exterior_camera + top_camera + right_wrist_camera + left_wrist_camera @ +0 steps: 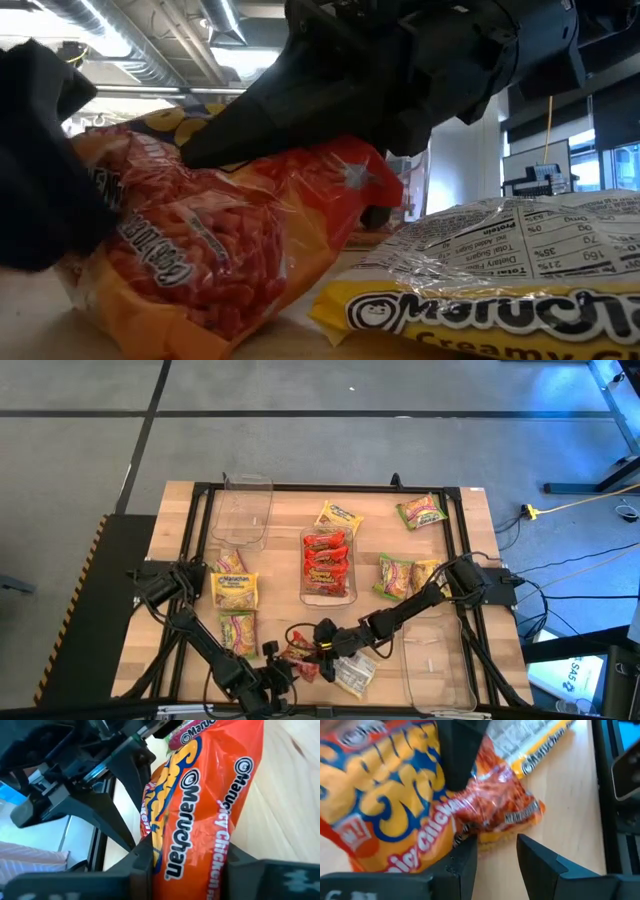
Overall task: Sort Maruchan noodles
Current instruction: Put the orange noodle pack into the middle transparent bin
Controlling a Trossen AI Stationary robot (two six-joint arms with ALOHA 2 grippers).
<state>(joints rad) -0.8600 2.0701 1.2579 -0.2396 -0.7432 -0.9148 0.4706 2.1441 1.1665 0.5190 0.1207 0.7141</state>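
Observation:
I will use my right gripper to set the orange-red packet down in the near end of the middle clear tray [328, 595].
An orange-red Maruchan noodle packet [300, 657] lies near the table's front edge, between my two grippers. My right gripper [318, 645] reaches it from the right and is shut on it. The packet [200, 795] fills the gap between its fingers. My left gripper [280, 675] stands open at the packet's other side. Bare table shows between its fingers [497, 865]. Its one finger [465, 862] is at the packet's edge [480, 837]. A yellow packet [480, 290] lies flat beside them, label side down. My right gripper pinches the orange-red packet between its two fingers, which come slanting down from the table's right. One finger [457, 755] lies across the packet's printed face, and the wrapper [470, 805] crumples beside it. The packet is tilted, its lower side [180, 320] on the table. Whether my left gripper touches the packet, I cannot tell.
A clear tray [350, 592] in the middle holds red packets. Another clear tray [242, 510] stands at the far left, and a third [435, 665] at the near right. Yellow [235, 590] and green [395, 575] packets lie scattered around them.

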